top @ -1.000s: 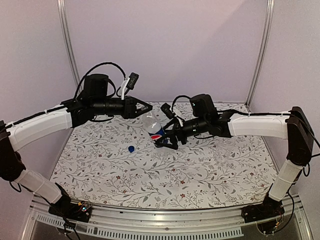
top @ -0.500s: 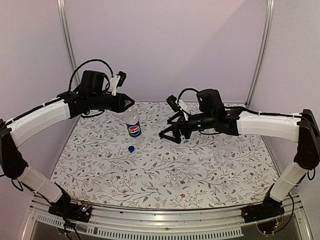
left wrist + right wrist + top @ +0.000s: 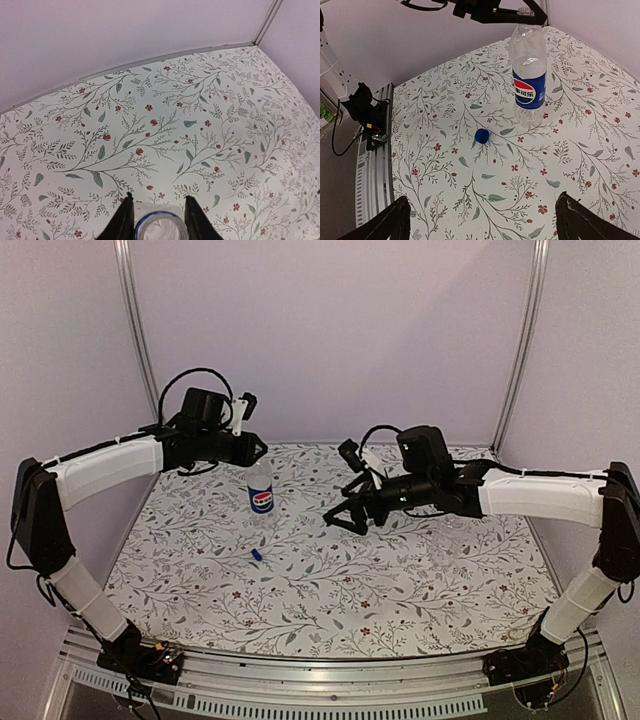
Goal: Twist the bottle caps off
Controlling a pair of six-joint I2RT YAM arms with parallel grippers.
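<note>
My right gripper needs to next move to the neck of the plain bottle (image 3: pixel 453 520) and close there, just under the whitish cap.
The Pepsi bottle (image 3: pixel 260 494) stands upright on the flowered table, left of centre, with its mouth uncapped. My left gripper (image 3: pixel 257 452) is shut on its neck. In the left wrist view the fingers (image 3: pixel 123 220) flank the open mouth with its blue ring (image 3: pixel 159 229). The blue cap (image 3: pixel 257 554) lies loose on the table in front of the bottle and also shows in the right wrist view (image 3: pixel 481 135), as does the bottle (image 3: pixel 529 75). My right gripper (image 3: pixel 345 512) is wide open and empty, right of the bottle (image 3: pixel 482 225). I cannot make out the plain bottle or the whitish cap.
The flowered table top (image 3: pixel 400 580) is walled by pale panels at the back and sides. A metal rail (image 3: pixel 300 695) runs along its near edge, and it shows in the right wrist view (image 3: pixel 372 170) with a cable mount.
A second ago my right gripper held the tilted bottle; it let go and drew back right. My left gripper carried the bottle left and stood it upright. The blue cap now lies slightly nearer.
</note>
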